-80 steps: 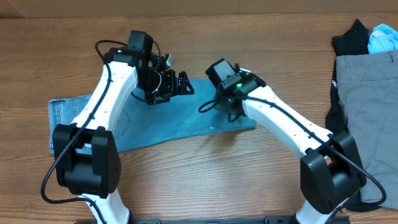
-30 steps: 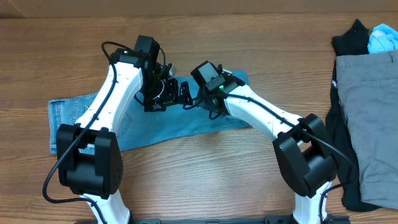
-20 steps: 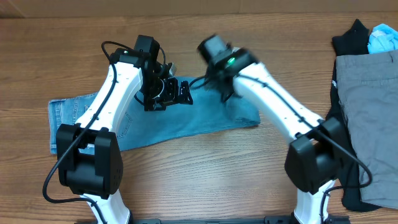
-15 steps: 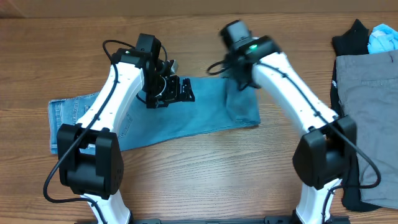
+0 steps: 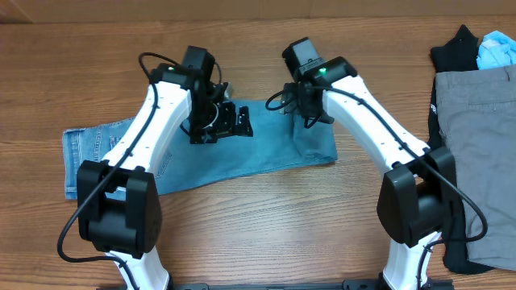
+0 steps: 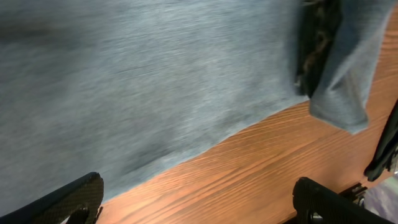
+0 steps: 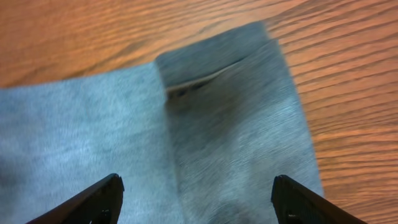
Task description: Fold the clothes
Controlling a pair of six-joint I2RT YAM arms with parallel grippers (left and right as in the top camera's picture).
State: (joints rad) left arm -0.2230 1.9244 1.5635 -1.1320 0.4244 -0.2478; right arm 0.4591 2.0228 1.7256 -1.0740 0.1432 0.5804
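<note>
I see that the darker flap covers just a short part of the jeans, so my right gripper should take the flap's inner edge (image 7: 173,146) and pull it further toward the jeans' waistband.
The light blue jeans (image 5: 242,157) lie flat across the table, waistband and pocket at the left, leg end at the right. A darker doubled flap of denim (image 5: 314,137) lies over that right end; in the right wrist view it shows as a layer (image 7: 236,118) with a slit at its fold. My left gripper (image 5: 232,119) hovers open over the jeans, its fingers (image 6: 74,198) wide apart. Above the flap my right gripper (image 5: 304,109) stands open, with nothing between its fingers (image 7: 93,200).
Grey trousers (image 5: 476,137) lie at the right edge of the table on a black garment (image 5: 455,48), with a light blue item (image 5: 496,50) at the back right corner. Bare wood (image 5: 266,225) runs along the front.
My right gripper has opened, let go of the leg end and swung from beside the left gripper to the right. The denim flap is now lying under the right gripper. The left gripper shifted slightly right.
</note>
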